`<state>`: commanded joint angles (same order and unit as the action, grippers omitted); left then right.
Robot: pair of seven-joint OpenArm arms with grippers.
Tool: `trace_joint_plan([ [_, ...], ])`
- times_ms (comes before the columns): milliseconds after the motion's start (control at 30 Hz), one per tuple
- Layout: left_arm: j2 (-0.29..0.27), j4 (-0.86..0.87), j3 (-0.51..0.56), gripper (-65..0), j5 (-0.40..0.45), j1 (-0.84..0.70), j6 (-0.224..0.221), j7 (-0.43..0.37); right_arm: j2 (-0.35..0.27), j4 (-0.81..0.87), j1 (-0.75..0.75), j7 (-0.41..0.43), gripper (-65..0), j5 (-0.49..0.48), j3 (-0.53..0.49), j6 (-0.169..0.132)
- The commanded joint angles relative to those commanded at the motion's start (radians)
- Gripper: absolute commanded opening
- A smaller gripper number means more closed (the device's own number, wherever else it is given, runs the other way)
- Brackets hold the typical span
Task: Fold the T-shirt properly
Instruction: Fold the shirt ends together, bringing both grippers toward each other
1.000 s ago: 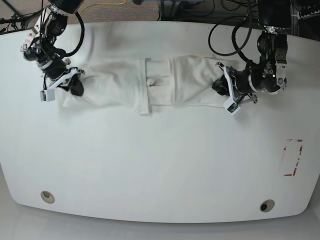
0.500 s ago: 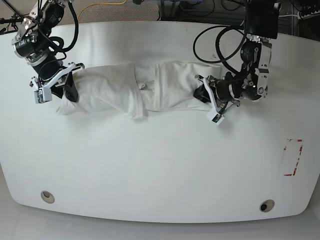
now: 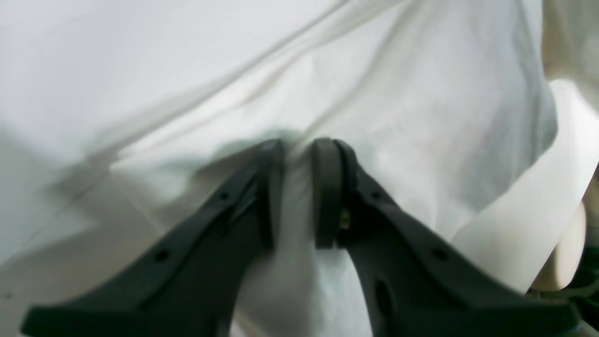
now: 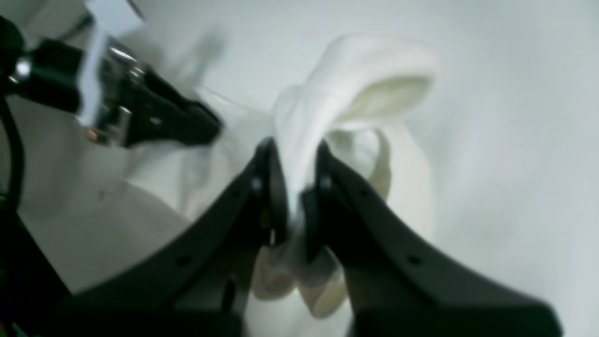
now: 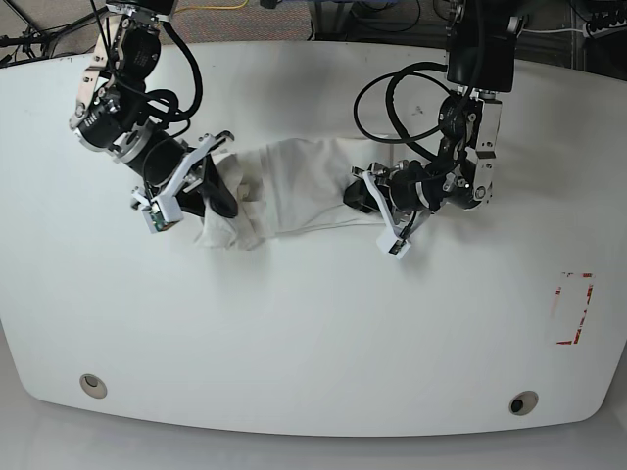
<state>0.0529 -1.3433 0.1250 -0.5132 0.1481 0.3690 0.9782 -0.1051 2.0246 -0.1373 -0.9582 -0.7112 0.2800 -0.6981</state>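
The robot's right gripper needs to let go of its end of the white T-shirt on the cloth (image 5: 349, 193) (image 4: 212, 132) next to the fingers of the left gripper.
The white T-shirt (image 5: 299, 181) lies bunched into a short, wrinkled band at the table's middle back. My left gripper (image 5: 364, 196) holds its right end. In the left wrist view the dark fingers (image 3: 323, 187) pinch a ridge of T-shirt (image 3: 421, 117) cloth. My right gripper (image 5: 223, 188) grips the left end. In the right wrist view its fingers (image 4: 269, 187) are shut on a raised fold of the T-shirt (image 4: 355, 70), with the other arm's gripper (image 4: 154, 117) visible beyond it. No print shows.
The white table (image 5: 313, 333) carries a red-marked rectangle (image 5: 573, 308) at the right and two round holes (image 5: 93, 384) (image 5: 522, 402) near the front edge. Black cables (image 5: 392, 88) loop behind the arm on the view's right.
Both grippers have moved inward toward each other, dragging the shirt's ends along. The cloth has gone from a long stretched band to a short, bunched one.
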Motion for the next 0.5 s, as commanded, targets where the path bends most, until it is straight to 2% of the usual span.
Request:
trace_joint_plan([
  [133, 0.003, -0.005, 0.002, -54.9, 0.0, 0.006, -0.015, 0.0, 0.014, 0.0, 0.018, 0.0, -65.0, 0.003, -0.091, 0.0],
  [500, 0.008, -0.006, -0.005, -54.9, 0.0, 0.021, -0.017, 0.0, 0.02, -0.006, 0.038, 0.005, -65.0, 0.029, -0.292, 0.0],
])
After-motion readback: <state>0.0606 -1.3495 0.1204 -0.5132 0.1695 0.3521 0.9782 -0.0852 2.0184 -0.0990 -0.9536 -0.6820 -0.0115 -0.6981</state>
